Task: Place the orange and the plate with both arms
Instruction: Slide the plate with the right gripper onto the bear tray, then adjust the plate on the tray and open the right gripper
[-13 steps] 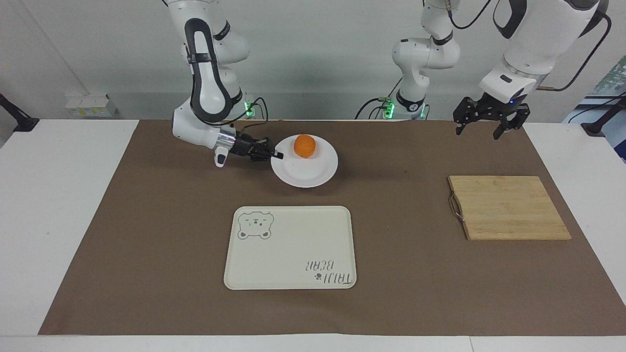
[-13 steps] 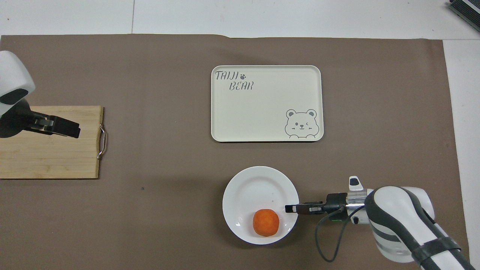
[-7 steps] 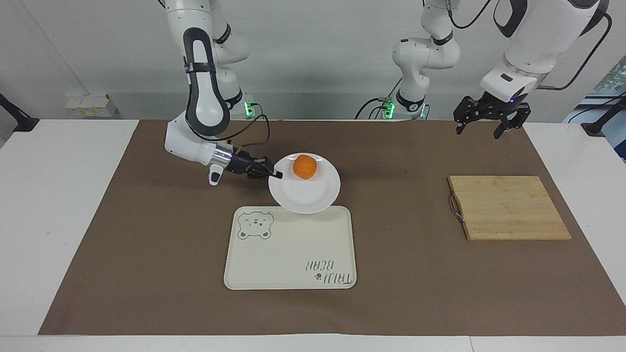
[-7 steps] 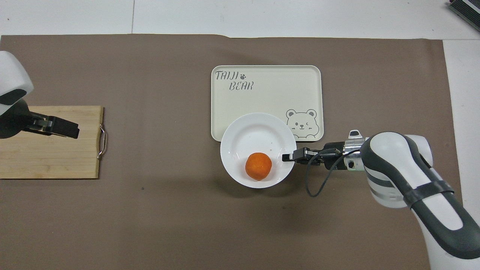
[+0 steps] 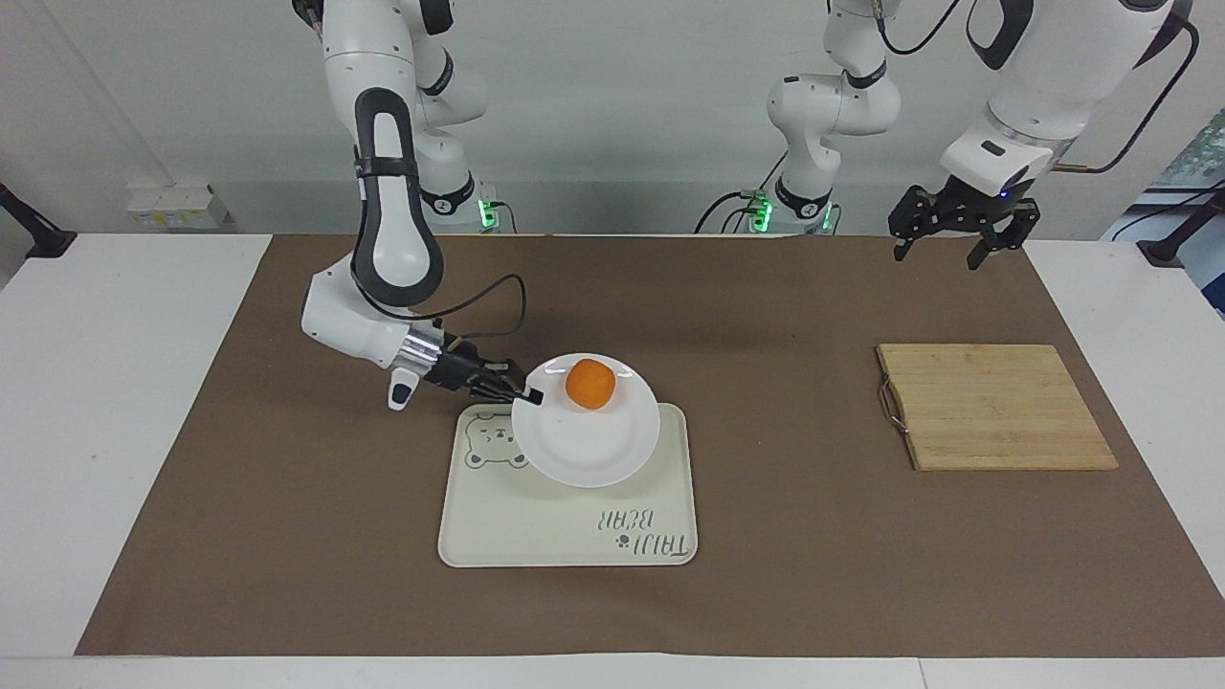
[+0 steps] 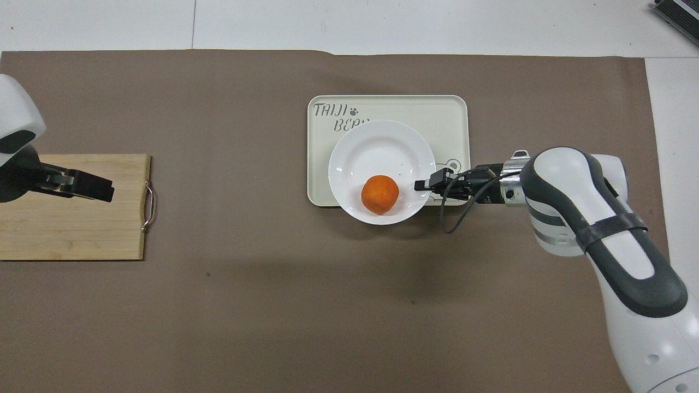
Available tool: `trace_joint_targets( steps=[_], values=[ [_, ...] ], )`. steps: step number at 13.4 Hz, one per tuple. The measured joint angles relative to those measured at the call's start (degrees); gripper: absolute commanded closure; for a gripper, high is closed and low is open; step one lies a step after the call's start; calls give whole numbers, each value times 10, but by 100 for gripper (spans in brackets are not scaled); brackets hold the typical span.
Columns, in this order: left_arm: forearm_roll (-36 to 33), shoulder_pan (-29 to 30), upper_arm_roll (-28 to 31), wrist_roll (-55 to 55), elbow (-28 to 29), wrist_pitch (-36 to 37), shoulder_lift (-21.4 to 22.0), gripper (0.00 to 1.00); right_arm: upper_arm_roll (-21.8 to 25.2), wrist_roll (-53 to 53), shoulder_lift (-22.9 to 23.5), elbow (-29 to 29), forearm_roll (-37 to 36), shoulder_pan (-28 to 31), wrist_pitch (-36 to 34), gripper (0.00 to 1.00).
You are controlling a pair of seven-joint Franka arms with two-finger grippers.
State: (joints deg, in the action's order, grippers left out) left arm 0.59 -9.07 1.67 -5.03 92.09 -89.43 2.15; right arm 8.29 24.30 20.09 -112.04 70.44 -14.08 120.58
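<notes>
The robot's right gripper should release the white plate with its orange on the middle of the cream bear tray (image 6: 384, 148). The plate is now held above that tray.
The white plate (image 5: 584, 448) (image 6: 382, 150) carries the orange (image 5: 590, 383) (image 6: 379, 194) on the part of it nearer the robots. My right gripper (image 5: 529, 394) (image 6: 420, 184) is shut on the plate's rim at the right arm's end and holds the plate in the air, over the half of the cream bear tray (image 5: 574, 536) (image 6: 453, 112) nearer the robots. My left gripper (image 5: 957, 244) (image 6: 82, 185) is open and empty, raised over the left arm's end of the table by the wooden cutting board, and waits there.
A wooden cutting board (image 5: 995, 407) (image 6: 71, 229) with a metal handle lies at the left arm's end. A brown mat (image 5: 287, 526) covers the table's middle. The tray's lettering is partly covered by the plate in the overhead view.
My right gripper has lifted the plate with the orange off the mat and carried it away from the robots, over the tray. The left arm has barely moved.
</notes>
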Motion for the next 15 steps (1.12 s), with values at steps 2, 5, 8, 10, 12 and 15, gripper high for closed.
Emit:
trace_joint_targets(
  steps=[2,5,8,10,12,15],
  values=[
    [0,0,0,0,0,0,0,0,0,-7,32,39,0,2,2,100],
    [0,0,0,0,0,0,0,0,0,-16,80,87,0,3,14,100],
    [0,0,0,0,0,0,0,0,0,-20,106,118,0,9,15,100],
    [0,0,0,0,0,0,0,0,1,-20,110,121,-4,11,16,100],
    [0,0,0,0,0,0,0,0,1,-20,110,121,-13,11,16,100],
    [0,0,0,0,0,0,0,0,1,-20,111,121,-22,11,16,100]
  ],
)
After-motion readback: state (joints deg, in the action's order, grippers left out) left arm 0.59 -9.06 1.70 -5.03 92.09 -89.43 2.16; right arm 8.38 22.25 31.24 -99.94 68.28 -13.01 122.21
